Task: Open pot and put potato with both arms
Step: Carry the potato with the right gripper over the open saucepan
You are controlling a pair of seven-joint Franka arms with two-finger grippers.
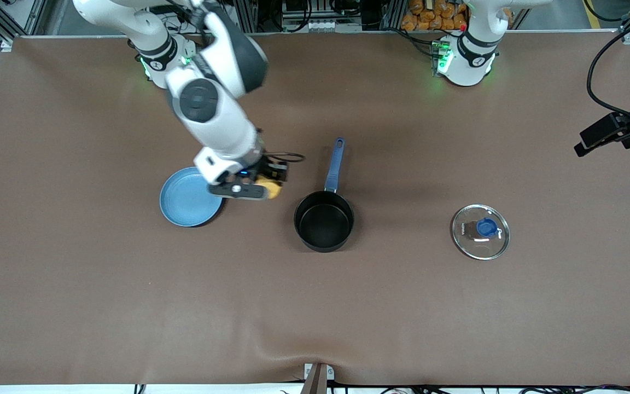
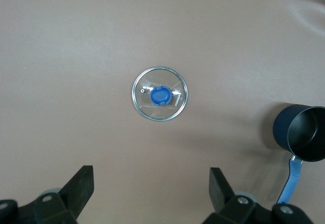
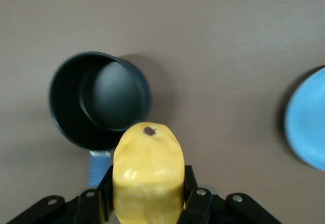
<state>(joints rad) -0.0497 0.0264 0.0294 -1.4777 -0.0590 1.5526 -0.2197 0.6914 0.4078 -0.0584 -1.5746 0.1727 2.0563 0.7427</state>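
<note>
My right gripper is going to let go of the yellow potato on the middle of the open pot's bottom (image 1: 324, 227) (image 3: 110, 96).
The pot (image 1: 324, 220) stands open and empty mid-table, its blue handle (image 1: 334, 164) pointing toward the robots' bases. My right gripper (image 1: 264, 187) is shut on the yellow potato (image 1: 274, 189) and holds it over the table between the plate and the pot. In the right wrist view the potato (image 3: 147, 173) sits between the fingers (image 3: 190, 193), with the pot (image 3: 99, 99) just ahead. My left gripper (image 2: 151, 181) is open and empty, high over the table, looking down on the glass lid (image 2: 160, 93). The pot also shows in the left wrist view (image 2: 302, 132).
The glass lid with a blue knob (image 1: 480, 231) lies flat on the table toward the left arm's end. A light-blue plate (image 1: 190, 197) lies empty beside the right gripper and also shows in the right wrist view (image 3: 307, 117). My left gripper hangs at the front view's right edge.
</note>
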